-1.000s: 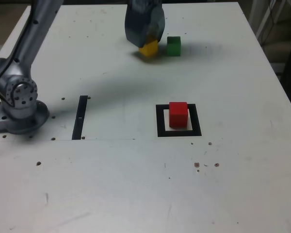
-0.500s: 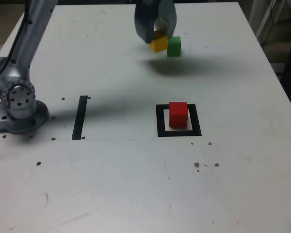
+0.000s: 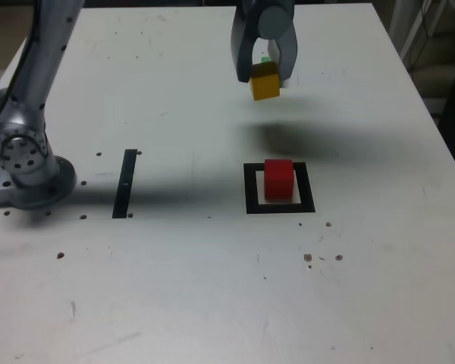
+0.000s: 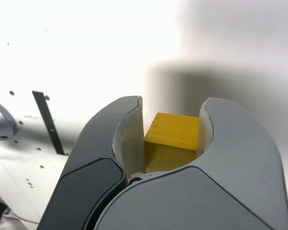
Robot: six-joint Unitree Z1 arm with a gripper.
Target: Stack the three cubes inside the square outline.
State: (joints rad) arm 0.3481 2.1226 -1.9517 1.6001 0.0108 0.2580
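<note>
My gripper is to release the yellow cube on top of the red cube (image 3: 278, 158) inside the square outline.
My gripper (image 3: 265, 72) hangs above the far part of the table, shut on the yellow cube (image 3: 265, 82), which is lifted clear of the surface. The wrist view shows the same yellow cube (image 4: 175, 139) clamped between the two grey fingers (image 4: 120, 139). A sliver of the green cube (image 3: 266, 59) peeks out behind the gripper. The red cube (image 3: 278, 178) sits inside the square outline (image 3: 250, 189), nearer the camera and slightly to the exterior view's right of the gripper.
The arm's base (image 3: 26, 163) stands at the exterior view's left edge of the white table (image 3: 212, 288). A thin black strip (image 3: 126, 183) lies between the base and the square outline. Small dark specks dot the tabletop.
The gripper has risen off the table with the yellow cube and moved toward the exterior view's right, now covering most of the green cube. The red cube has stayed put.
</note>
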